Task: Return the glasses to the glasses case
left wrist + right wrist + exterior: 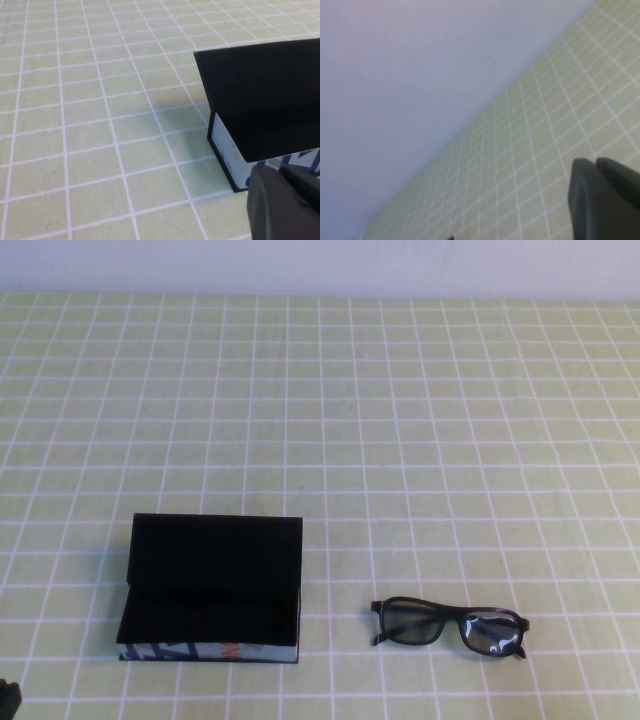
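My right gripper is to grab the black glasses next by the bridge [451, 612] between their two lenses.
The glasses case [210, 585] lies open at the front left of the table, lid raised, its black inside empty, printed front side toward me. The black glasses [450, 625] lie on the cloth to its right, a lens-width gap between them, temples folded. My left gripper [6, 697] only just shows at the front left corner, left of the case. In the left wrist view it [277, 171] is shut and empty, close beside the case's end [227, 150]. My right gripper [596, 161] is shut and empty; it is out of the high view and faces the far wall.
A yellow-green cloth with a white grid [400, 420] covers the whole table. A pale wall [420, 75] runs along the far edge. Nothing else stands on the table.
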